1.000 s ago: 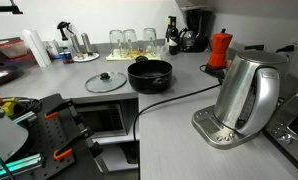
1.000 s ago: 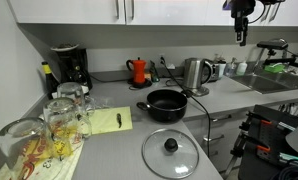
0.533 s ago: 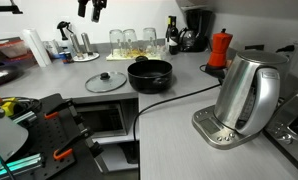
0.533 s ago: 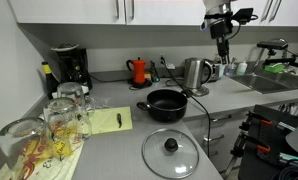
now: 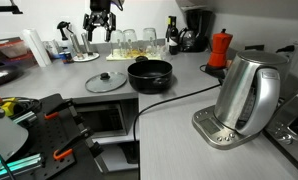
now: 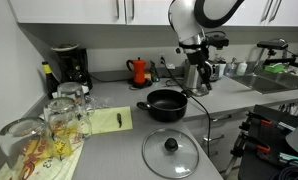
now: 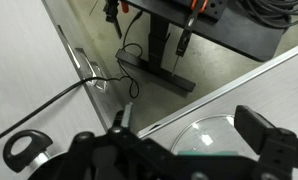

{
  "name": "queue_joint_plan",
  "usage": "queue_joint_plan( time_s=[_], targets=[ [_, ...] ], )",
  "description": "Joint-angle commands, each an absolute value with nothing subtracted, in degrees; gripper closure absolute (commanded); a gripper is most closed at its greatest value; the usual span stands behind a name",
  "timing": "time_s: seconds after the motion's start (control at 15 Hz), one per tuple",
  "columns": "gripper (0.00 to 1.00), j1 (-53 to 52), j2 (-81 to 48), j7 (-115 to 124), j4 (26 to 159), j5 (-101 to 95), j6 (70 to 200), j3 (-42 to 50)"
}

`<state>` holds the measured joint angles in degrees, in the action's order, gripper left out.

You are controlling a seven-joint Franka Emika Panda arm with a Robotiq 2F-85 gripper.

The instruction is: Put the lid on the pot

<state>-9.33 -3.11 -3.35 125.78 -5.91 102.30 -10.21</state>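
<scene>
The gripper needs to next close on the glass lid's small black knob (image 5: 105, 75) beside the pot.
The lid (image 5: 106, 82), clear glass with a small black knob, lies flat on the grey counter just beside the pot (image 5: 150, 74); both exterior views show it (image 6: 170, 152). The low black pot (image 6: 166, 104) stands open and empty. My gripper (image 5: 99, 33) hangs in the air well above the counter, over and behind the lid, holding nothing. In an exterior view it (image 6: 201, 78) hangs in front of the steel kettle. In the wrist view the fingers (image 7: 194, 140) are spread wide, with part of the lid (image 7: 204, 135) far below between them.
A steel kettle (image 5: 247, 95) on its base stands near the front, its black cable (image 5: 169, 100) running across the counter. A red moka pot (image 5: 220, 48), a coffee machine (image 6: 67, 68), several drinking glasses (image 6: 59, 115) and a yellow notepad (image 6: 109, 120) stand around.
The arm has come down from the top of the scene and moved across toward the lid and pot. The lid and pot have not moved.
</scene>
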Motion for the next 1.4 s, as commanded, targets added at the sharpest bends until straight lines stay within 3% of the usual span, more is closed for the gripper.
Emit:
queue_joint_plan(
  time_s=[0.0, 1.33],
  targets=[
    [0.00, -11.98, -11.83, -3.04, 119.41, -11.88, 104.03, -11.83],
    [0.00, -19.73, -38.11, -17.83, 105.54, -20.62, 113.57, -14.28]
  ],
)
